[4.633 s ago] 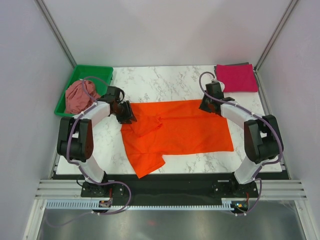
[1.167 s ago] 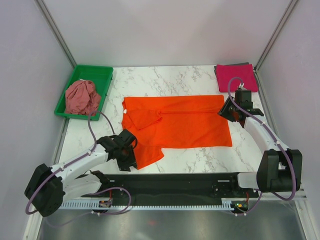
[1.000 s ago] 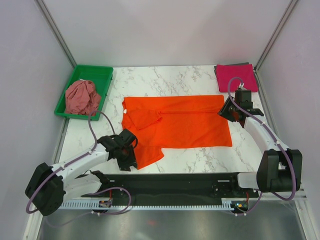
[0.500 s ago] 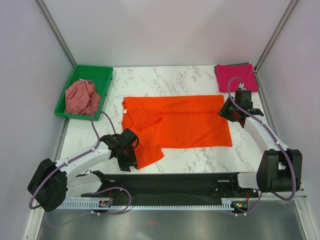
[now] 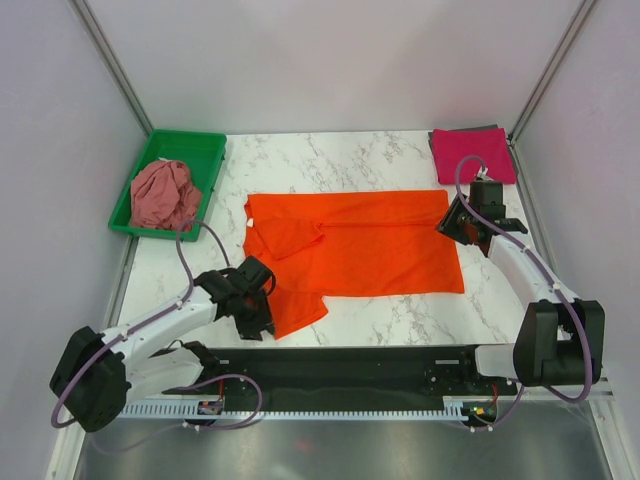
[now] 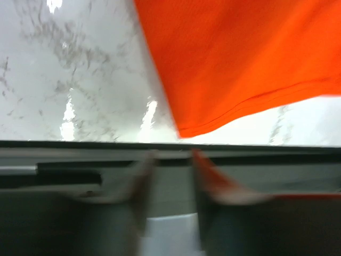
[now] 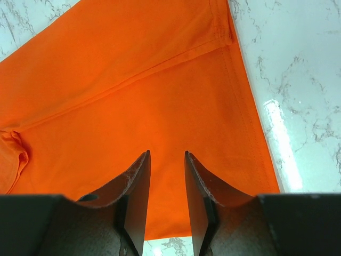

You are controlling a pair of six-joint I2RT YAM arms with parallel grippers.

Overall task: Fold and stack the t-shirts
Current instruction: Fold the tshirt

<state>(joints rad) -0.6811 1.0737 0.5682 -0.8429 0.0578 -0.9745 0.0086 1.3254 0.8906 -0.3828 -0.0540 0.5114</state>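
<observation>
Next, I close my right gripper on the bright orange t-shirt's near corner (image 5: 462, 290), at the end farthest from the green plastic tray.
The bright orange t-shirt (image 5: 355, 243) lies spread flat in the middle of the marble table. My left gripper (image 5: 258, 318) sits at the shirt's near-left corner, by the table's front edge. In the blurred left wrist view it (image 6: 170, 160) is open and empty, with the orange hem corner (image 6: 184, 128) just beyond the fingertips. My right gripper (image 5: 449, 224) is over the shirt's right edge. In the right wrist view it (image 7: 166, 156) is open over the orange cloth (image 7: 133, 106). A folded magenta-pink t-shirt (image 5: 472, 155) lies at the back right. A crumpled dusty rose t-shirt (image 5: 163, 192) lies in the tray.
The green plastic tray (image 5: 200, 143) stands at the back left. The black front rail (image 5: 340, 365) runs along the table's near edge, right behind my left gripper. White enclosure walls stand on both sides and at the back.
Both grippers left the shirt's far edge: the left came to the near-left corner, the right to the right edge. The shirt lies flatter. Over the last second the left arm shifted only slightly.
</observation>
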